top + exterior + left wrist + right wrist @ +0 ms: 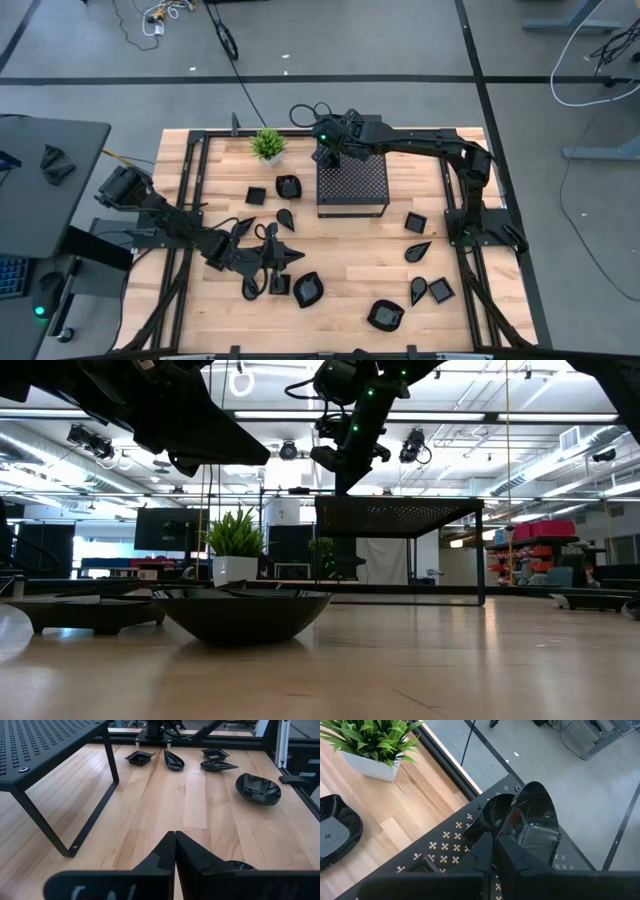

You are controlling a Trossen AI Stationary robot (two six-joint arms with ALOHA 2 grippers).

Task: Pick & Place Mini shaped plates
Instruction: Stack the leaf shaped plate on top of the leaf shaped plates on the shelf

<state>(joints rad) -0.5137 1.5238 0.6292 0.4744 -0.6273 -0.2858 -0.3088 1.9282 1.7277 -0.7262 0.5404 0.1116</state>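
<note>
Next, I open my right gripper, back up and take its rim (508, 827) to lay the plate flat, because it is tilted over the other leaf-shaped plate on the shelf in that gripper.
Several mini shaped plates, glossy black, lie flat on the wooden table: a square one (256, 195), a rounded one (288, 186) and a teardrop (286, 216) left of the black perforated box (352, 185), and others at the right (415, 222) and near side (386, 315). My right gripper (328, 152) hangs over the box's far left corner, shut on a teardrop plate (532, 812). My left gripper (175, 845) is shut and holds nothing. It hovers low among the near-left plates (308, 288) and points toward the table's right. My right gripper pinches the teardrop plate's rim (496, 827) between its two fingers, coming from above and pointing down. The plate is lifted and stands on edge, tilted, over the perforated top's corner (451, 845). Whether its lower edge touches the box, I cannot tell.
A small green potted plant (267, 145) stands at the far edge, left of the box. The box stands on thin legs (90, 820) with open room beneath. A black frame (190, 180) rims the table. Bare wood lies between the box and the right-hand plates (172, 759).
</note>
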